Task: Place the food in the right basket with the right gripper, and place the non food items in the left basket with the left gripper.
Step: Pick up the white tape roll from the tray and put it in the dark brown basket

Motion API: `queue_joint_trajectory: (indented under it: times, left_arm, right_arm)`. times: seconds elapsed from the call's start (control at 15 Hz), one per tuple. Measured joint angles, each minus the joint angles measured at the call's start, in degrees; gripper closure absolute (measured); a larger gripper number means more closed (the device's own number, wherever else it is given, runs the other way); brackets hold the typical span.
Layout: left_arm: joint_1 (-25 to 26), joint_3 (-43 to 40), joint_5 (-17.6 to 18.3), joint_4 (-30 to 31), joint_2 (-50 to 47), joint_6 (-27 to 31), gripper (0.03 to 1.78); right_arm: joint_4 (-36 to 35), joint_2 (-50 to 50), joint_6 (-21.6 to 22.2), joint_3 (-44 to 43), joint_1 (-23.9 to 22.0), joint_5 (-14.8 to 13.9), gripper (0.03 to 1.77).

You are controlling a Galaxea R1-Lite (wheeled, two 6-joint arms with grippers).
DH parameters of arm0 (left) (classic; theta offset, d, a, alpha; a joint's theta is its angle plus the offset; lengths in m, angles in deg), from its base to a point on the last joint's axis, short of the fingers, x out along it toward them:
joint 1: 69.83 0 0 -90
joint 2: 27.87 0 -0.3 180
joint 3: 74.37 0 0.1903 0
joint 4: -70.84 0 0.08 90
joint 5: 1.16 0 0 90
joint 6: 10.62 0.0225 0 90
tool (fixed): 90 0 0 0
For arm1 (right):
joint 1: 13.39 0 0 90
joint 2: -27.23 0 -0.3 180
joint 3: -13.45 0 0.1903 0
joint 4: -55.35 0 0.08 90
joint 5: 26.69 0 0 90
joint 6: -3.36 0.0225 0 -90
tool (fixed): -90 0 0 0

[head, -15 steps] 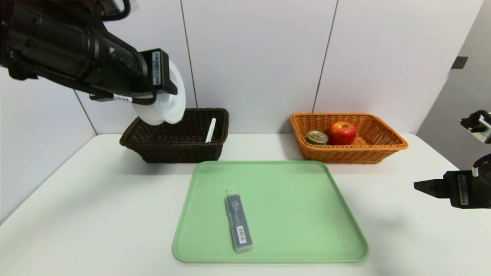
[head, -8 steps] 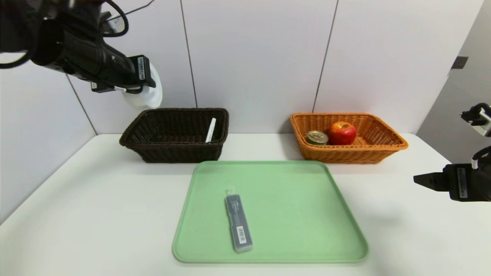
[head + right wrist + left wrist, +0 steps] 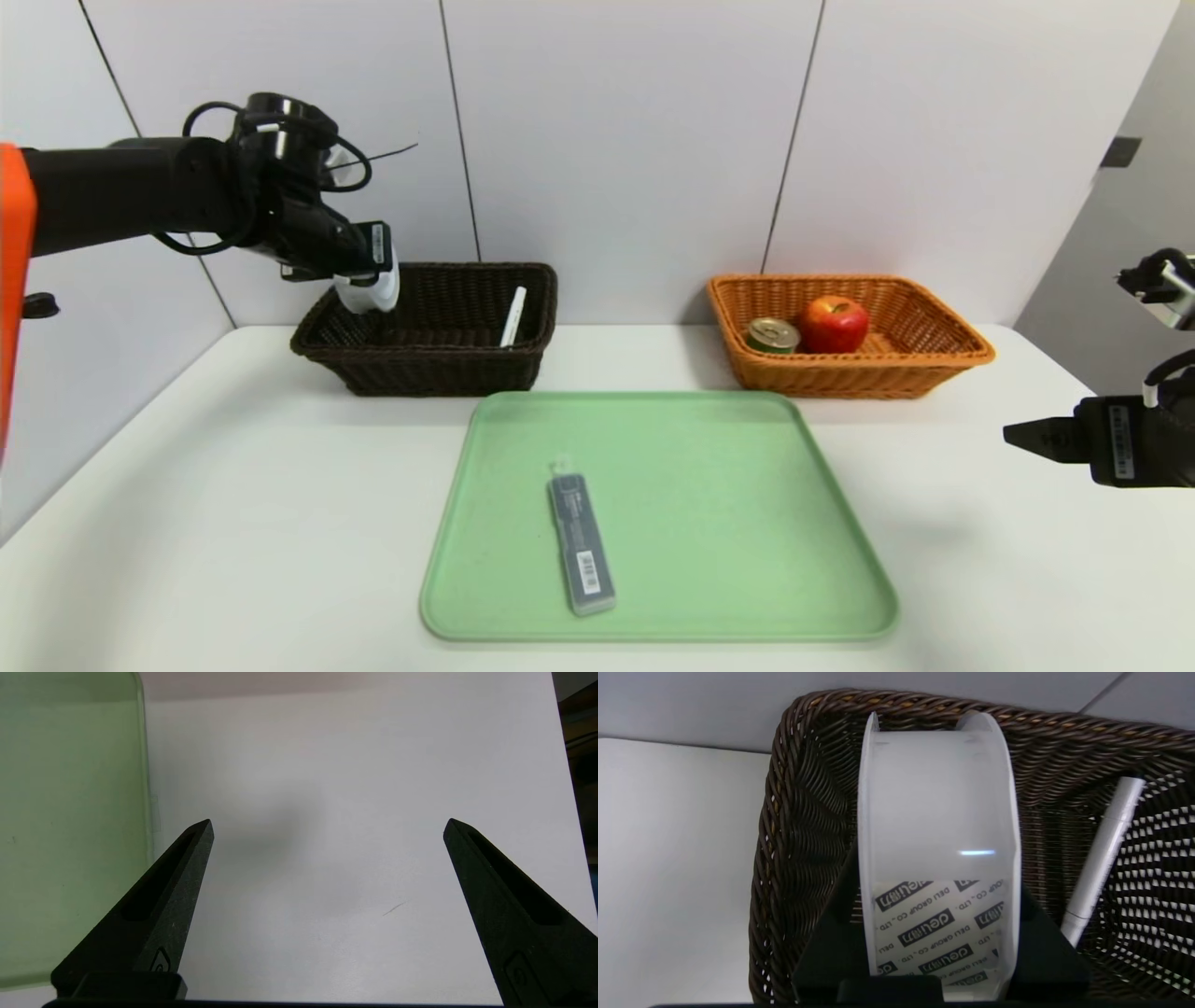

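I will put down the white tape roll with my left gripper inside the dark brown basket (image 3: 404, 326) (image 3: 931, 834), a short way from the white pen.
My left gripper (image 3: 373, 280) is shut on the white tape roll (image 3: 369, 291), holding it over the left end of the dark brown left basket (image 3: 429, 373). In the left wrist view the tape roll (image 3: 938, 858) hangs between the black fingers above the dark brown left basket (image 3: 784, 826), beside the white pen (image 3: 1101, 854). The pen (image 3: 513, 317) leans inside that basket. A grey case (image 3: 580, 543) lies on the green tray (image 3: 728, 504). The red apple (image 3: 832, 323) and the tin (image 3: 771, 335) sit in the orange right basket (image 3: 859, 373). My right gripper (image 3: 327, 823) hangs open over bare table at the right.
The tray's edge (image 3: 70, 835) shows beside my right gripper in the right wrist view. A white wall stands close behind both baskets. The white table (image 3: 233, 485) spreads bare to the left and right of the tray.
My left arm has swung back and down, carrying the tape roll from high near the camera to just over the dark basket. The right gripper has barely shifted.
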Motion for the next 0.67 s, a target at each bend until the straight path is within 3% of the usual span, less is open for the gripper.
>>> queue_joint_trajectory:
  times: [0.67]
  left_arm:
    - [0.2,0.0,0.0,0.1,5.9,0.4,1.22]
  right_arm:
    - [0.0,-0.4,-0.3,-0.2,0.0,-0.1,0.1]
